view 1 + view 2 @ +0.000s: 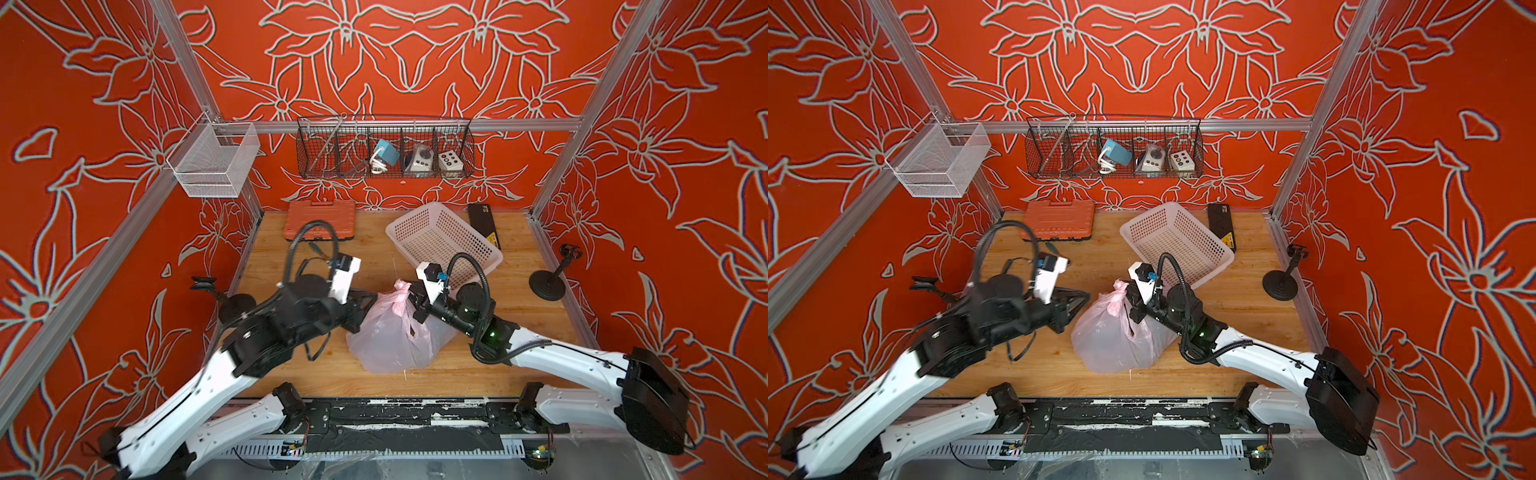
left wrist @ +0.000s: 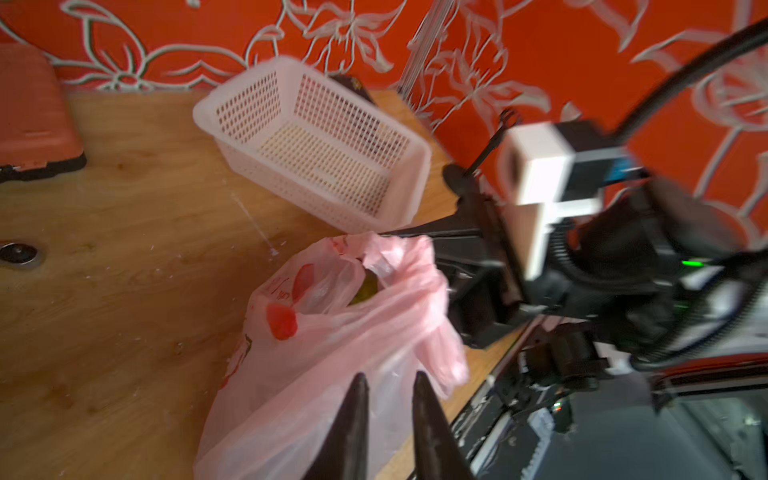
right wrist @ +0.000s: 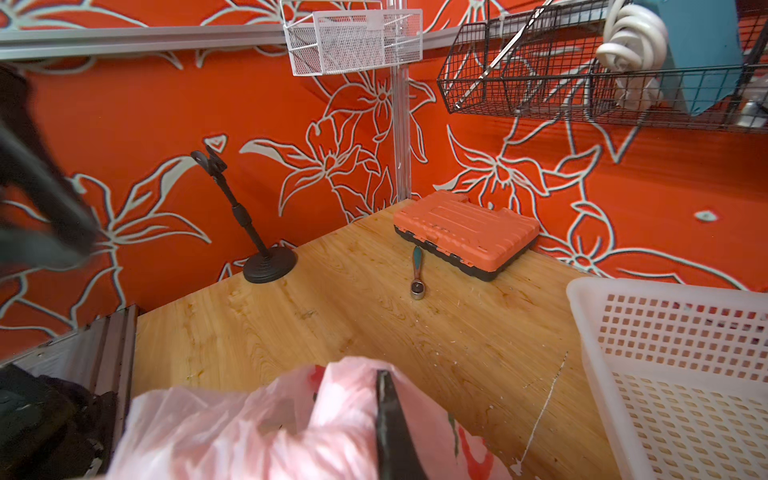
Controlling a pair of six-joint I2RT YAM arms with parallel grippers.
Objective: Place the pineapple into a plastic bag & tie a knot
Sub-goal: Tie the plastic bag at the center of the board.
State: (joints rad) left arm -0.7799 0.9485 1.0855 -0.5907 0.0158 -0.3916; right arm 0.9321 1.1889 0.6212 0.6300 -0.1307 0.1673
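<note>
The bag's opening gapes and the left gripper's fingertips are empty, so the robot's left gripper will open wider and take the film at the right gripper's fingertips [image 1: 402,287].
The pale-pink plastic bag [image 1: 386,340] [image 1: 1113,340] stands full in the middle of the wooden table. Its handles are gathered into a bunch [image 1: 401,291] on top; whether they cross in a knot I cannot tell. The pineapple is inside, and only a yellow-green patch [image 2: 368,289] shows through the mouth. My right gripper [image 1: 411,296] [image 3: 380,376] is shut on the bunched handles, one finger hidden under the film. My left gripper [image 1: 375,296] [image 2: 390,376] sits just left of the bag's top, its jaws slightly apart with nothing between them.
A white perforated basket [image 1: 444,245] lies just behind the right arm. An orange tool case [image 1: 320,220] and a ratchet [image 3: 417,274] lie at the back left, a black box [image 1: 484,224] at the back right. Black stands [image 1: 548,282] [image 1: 208,286] flank the table.
</note>
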